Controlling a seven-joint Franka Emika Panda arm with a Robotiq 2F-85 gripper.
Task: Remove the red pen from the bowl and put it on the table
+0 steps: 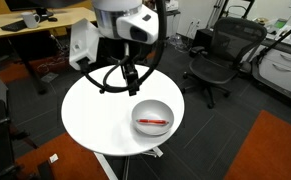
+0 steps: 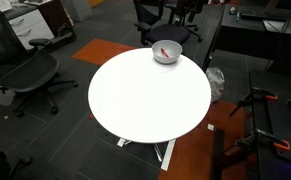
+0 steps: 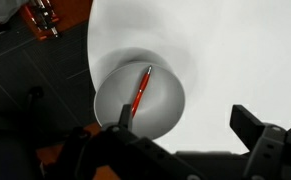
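My gripper will next move to the red pen's blunt end (image 1: pixel 163 122) (image 3: pixel 136 109), the one closer to the black office chair, and close there.
The red pen (image 3: pixel 141 91) lies inside the pale grey-white bowl (image 3: pixel 115 100) and shows in both exterior views (image 1: pixel 152 121) (image 2: pixel 165 53). The bowl (image 1: pixel 153 106) (image 2: pixel 174 46) sits near the edge of the round white table (image 1: pixel 100 110) (image 2: pixel 150 95) (image 3: pixel 235 50). My gripper (image 3: pixel 183 122) is open and empty, its fingers wide apart, hovering above the table beside the bowl. In an exterior view the gripper (image 1: pixel 131 75) hangs above the tabletop, behind the bowl. It is not visible in the far exterior view.
Black office chairs (image 1: pixel 217 55) (image 2: pixel 25 70) stand around the table. A tan wooden desk (image 1: pixel 35 30) is at the back. Orange carpet patches (image 1: pixel 275 145) and dark floor surround the pedestal. An orange-handled tool (image 3: pixel 40 15) is fixed to a black bench beside the table.
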